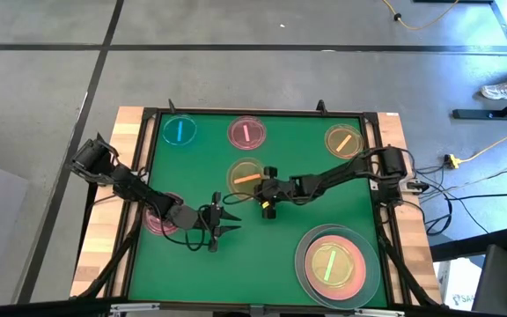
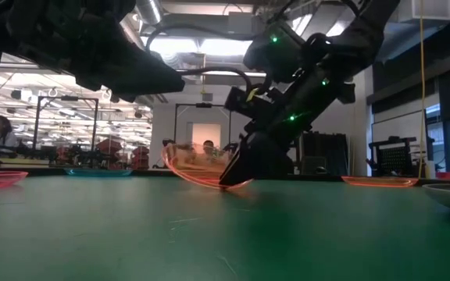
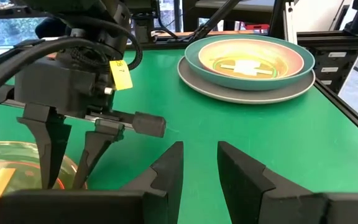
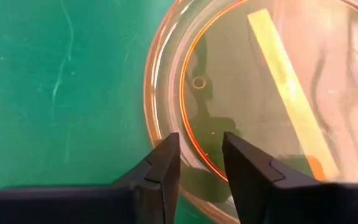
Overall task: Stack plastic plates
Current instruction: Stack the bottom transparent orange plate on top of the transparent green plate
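I will open my right gripper and close it around that rim (image 4: 197, 199) before lifting the amber plate, because the plate tips up with its near rim low at the mat.
The amber translucent plate (image 1: 245, 176) with an orange bar sits mid-table, tipped up in the low view (image 2: 190, 168). My right gripper (image 1: 266, 190) points down at its right-hand edge and is part open around it. My left gripper (image 1: 227, 222) hovers open over bare green mat left of centre, its fingers (image 3: 173, 171) touching nothing. A small pink plate (image 1: 159, 217) lies partly hidden under my left arm. The blue plate (image 1: 180, 131), another pink plate (image 1: 246, 133) and another amber plate (image 1: 343, 140) lie flat along the far edge. My right gripper (image 4: 201, 155) takes the amber plate by its rim (image 4: 165, 118) on the side toward the right edge, one finger outside the rim and one inside. The fingers come from above, pointing down at a slant. The edge between the fingers is low at the mat and the opposite edge (image 2: 167, 154) stands raised.
A stack stands at the near right corner: the grey-white large plate (image 1: 302, 264) under teal and pink ones, with a small green-yellow plate on top (image 3: 247, 62). Black rails and a wooden border frame the mat. Open mat lies between my two grippers and the stack.
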{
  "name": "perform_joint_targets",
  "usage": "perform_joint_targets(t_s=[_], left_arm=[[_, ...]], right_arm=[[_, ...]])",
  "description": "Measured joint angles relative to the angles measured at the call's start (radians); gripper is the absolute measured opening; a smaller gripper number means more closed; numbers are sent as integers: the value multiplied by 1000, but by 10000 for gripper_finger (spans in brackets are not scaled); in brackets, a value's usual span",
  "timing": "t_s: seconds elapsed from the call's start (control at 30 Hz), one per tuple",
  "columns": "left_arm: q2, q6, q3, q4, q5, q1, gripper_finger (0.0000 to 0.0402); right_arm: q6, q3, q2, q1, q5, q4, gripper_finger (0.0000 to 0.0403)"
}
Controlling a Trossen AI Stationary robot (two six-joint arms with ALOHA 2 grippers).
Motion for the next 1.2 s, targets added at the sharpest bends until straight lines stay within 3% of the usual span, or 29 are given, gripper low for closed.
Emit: perform_joint_targets(t_s=[0.27, 0.37, 0.57, 0.73, 0.93, 1.2], left_arm=[[0, 0, 0, 0, 0, 0, 92], [0, 0, 0, 0, 0, 0, 92], [0, 0, 0, 0, 0, 0, 92], [0, 0, -1, 0, 0, 0, 92], [0, -1, -2, -3, 0, 0, 92], [0, 0, -2, -4, 0, 0, 92]], right_arm=[[14, 69, -50, 1, -2, -89, 115], [33, 93, -50, 1, -9, -146, 135], [38, 98, -40, 1, -140, -145, 192], [38, 87, -2, 1, -95, -146, 204], [25, 90, 31, 1, -93, -129, 174], [-5, 89, 34, 4, -52, -130, 87]])
